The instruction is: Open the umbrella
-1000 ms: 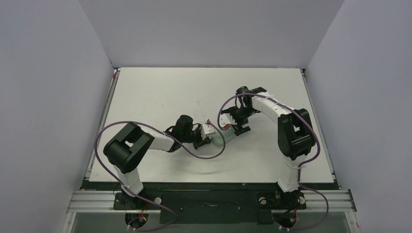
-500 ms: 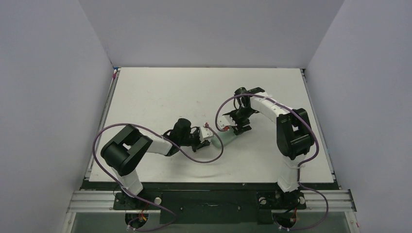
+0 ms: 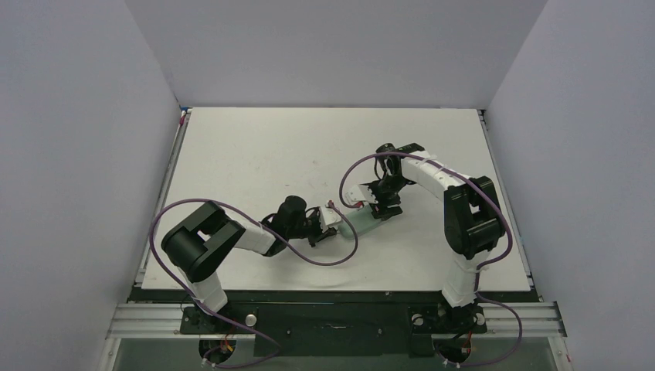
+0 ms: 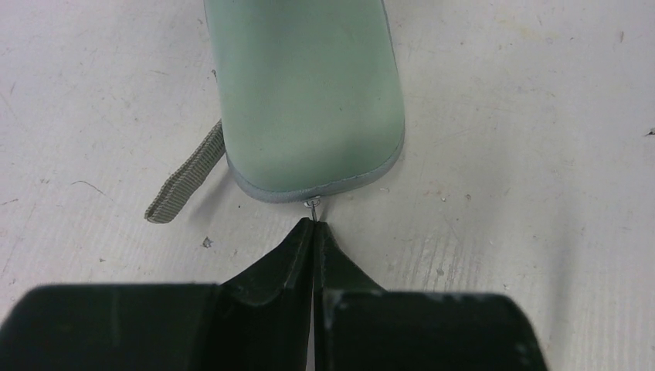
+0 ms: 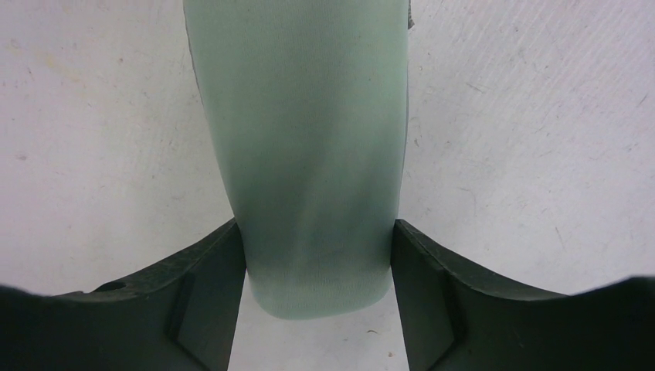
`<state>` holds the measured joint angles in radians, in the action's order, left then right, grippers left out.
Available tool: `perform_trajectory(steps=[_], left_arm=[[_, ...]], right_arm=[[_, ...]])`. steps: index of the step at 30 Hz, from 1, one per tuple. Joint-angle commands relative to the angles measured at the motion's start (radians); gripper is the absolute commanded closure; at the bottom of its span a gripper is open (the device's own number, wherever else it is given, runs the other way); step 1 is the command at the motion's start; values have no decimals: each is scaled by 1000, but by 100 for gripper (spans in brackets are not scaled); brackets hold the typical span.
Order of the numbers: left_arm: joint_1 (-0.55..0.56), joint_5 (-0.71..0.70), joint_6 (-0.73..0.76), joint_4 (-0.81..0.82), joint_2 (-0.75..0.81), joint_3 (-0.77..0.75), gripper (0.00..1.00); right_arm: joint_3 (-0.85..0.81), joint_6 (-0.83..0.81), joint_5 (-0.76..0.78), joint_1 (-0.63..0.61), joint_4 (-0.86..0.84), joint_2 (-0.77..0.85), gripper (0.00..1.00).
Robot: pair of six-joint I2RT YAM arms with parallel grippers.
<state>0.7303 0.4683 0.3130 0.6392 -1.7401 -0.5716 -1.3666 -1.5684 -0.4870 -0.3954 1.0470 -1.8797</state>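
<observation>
I hold just the outer end of the zip pull with my left gripper, so I should open it and take the zip pull close to the case's edge [image 4: 312,202].
The umbrella itself is hidden; what shows is a pale green soft case [image 3: 361,222] with a grey zip edge, lying flat mid-table. My left gripper [image 3: 337,222] is at the case's left end. In the left wrist view its jaws [image 4: 313,226] are shut on the small metal zip pull [image 4: 311,204] at the rounded end of the case [image 4: 309,100]. My right gripper [image 3: 378,207] sits over the other end. In the right wrist view its fingers [image 5: 318,236] press both sides of the case [image 5: 305,154], shut on it.
A grey woven strap [image 4: 185,184] sticks out from the case's side onto the white table [image 3: 255,147]. Purple cables loop off both arms near the case. Grey walls enclose the table on three sides.
My right gripper has closed in from wide open onto the case's sides and shifted slightly nearer. The left gripper and the case have slid a little toward the near edge.
</observation>
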Motion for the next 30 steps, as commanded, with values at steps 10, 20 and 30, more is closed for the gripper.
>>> perform_trajectory(steps=[10, 20, 30], left_arm=[[102, -22, -48, 124, -11, 9, 100], [94, -64, -107, 104, 68, 51, 96], [44, -174, -8, 112, 129, 144, 60]], right_arm=[[51, 283, -17, -6, -67, 42, 66], [72, 277, -39, 0, -51, 77, 67], [121, 143, -23, 1, 26, 108, 69]])
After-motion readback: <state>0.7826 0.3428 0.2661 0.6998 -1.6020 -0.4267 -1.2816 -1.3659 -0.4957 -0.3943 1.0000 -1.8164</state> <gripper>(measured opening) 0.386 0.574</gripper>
